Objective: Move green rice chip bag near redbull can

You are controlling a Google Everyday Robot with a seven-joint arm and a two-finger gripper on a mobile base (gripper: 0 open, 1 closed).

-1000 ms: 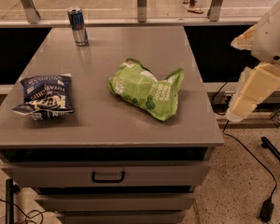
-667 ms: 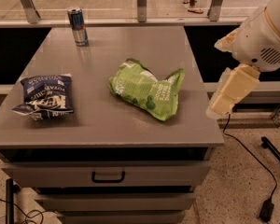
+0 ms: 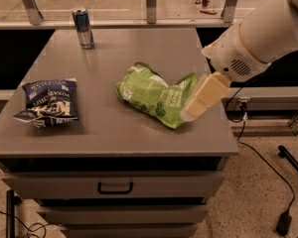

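Observation:
The robot's gripper needs to grasp the green rice chip bag (image 3: 178,100) around its middle.
The green rice chip bag (image 3: 151,94) lies crumpled at the middle right of the grey table (image 3: 109,133). The redbull can (image 3: 83,28) stands upright at the far left corner of the table, well apart from the bag. My gripper (image 3: 194,108), a cream-coloured piece below the white arm (image 3: 260,33), hangs over the bag's right end near the table's right edge. Whether it touches the bag cannot be told.
A dark blue chip bag (image 3: 48,101) lies near the table's front left. Drawers (image 3: 114,187) sit under the tabletop. A railing with metal posts (image 3: 151,4) runs behind the table. Cables (image 3: 268,167) lie on the floor to the right.
My arm and gripper have moved left from beside the table to over the green bag's right end. The bags and the can have not moved.

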